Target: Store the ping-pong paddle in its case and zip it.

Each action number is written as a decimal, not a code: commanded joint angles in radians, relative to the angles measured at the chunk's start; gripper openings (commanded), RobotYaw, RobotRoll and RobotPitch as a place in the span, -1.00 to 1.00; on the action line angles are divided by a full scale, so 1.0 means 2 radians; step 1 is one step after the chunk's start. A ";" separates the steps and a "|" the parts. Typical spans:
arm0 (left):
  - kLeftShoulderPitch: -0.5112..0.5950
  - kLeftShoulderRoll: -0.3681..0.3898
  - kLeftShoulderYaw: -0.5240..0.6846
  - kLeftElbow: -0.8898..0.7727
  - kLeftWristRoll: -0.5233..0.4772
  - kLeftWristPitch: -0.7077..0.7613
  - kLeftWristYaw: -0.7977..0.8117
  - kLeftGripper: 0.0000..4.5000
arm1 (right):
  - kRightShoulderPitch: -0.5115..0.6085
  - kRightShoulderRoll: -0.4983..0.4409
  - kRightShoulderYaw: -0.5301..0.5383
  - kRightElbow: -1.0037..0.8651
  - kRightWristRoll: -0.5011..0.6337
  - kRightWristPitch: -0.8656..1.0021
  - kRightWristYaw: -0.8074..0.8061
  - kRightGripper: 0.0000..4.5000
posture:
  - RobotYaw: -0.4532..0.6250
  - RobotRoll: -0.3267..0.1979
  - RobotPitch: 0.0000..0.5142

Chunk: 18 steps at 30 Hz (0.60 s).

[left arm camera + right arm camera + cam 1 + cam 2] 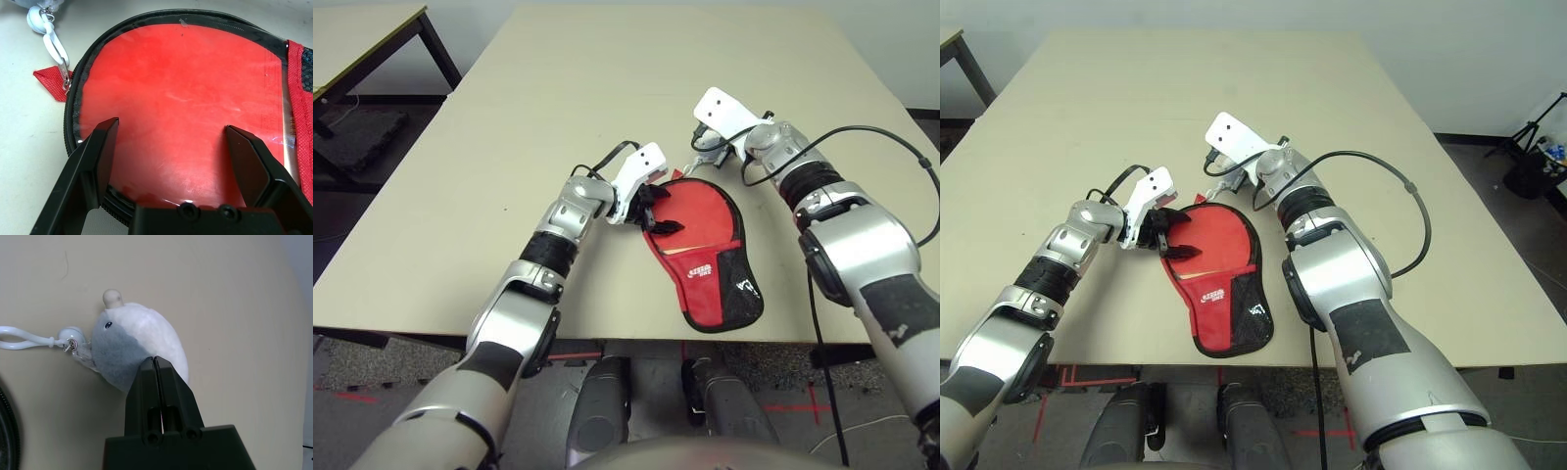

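The closed fingers of my right gripper are at the side of the charm, so next my right gripper opens and pinches the plush (116, 334) near its eye before it pulls the zipper.
The red case (720, 294) lies flat near the table's front edge, its round end pointing away from me. The ping-pong paddle (181, 98) is inside it, its red face showing through the clear pocket. My left gripper (168, 125) is open, its two black fingers spread over the round end from the left. At the case's far rim a white clip (51, 46) hangs on the zipper pull and leads to a grey-and-white plush charm (132, 342). My right gripper (154, 360) is shut, with its tips against the charm's side. I cannot tell whether any plush is pinched.
The case sits on a beige table (558, 117) with bare surface to the left and behind. A second table (362, 39) stands off to the far left. A black cable (1410, 196) loops from my right arm over the table's right side.
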 commanded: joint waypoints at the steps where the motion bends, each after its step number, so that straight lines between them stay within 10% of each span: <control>1: 0.014 0.001 -0.016 0.013 0.009 0.008 0.001 1.00 | -0.013 -0.005 -0.006 0.004 -0.004 -0.005 0.010 -0.99 | 0.04 0.25 -0.53; 3: 0.012 0.001 -0.016 0.016 0.009 0.006 0.001 1.00 | -0.020 -0.007 0.001 0.003 -0.011 -0.008 0.019 -0.99 | 0.03 0.25 -0.53; 18: 0.008 -0.003 -0.016 0.027 0.009 -0.003 0.006 1.00 | -0.027 -0.003 0.019 0.010 -0.050 -0.023 0.053 0.98 | 0.06 0.25 -0.50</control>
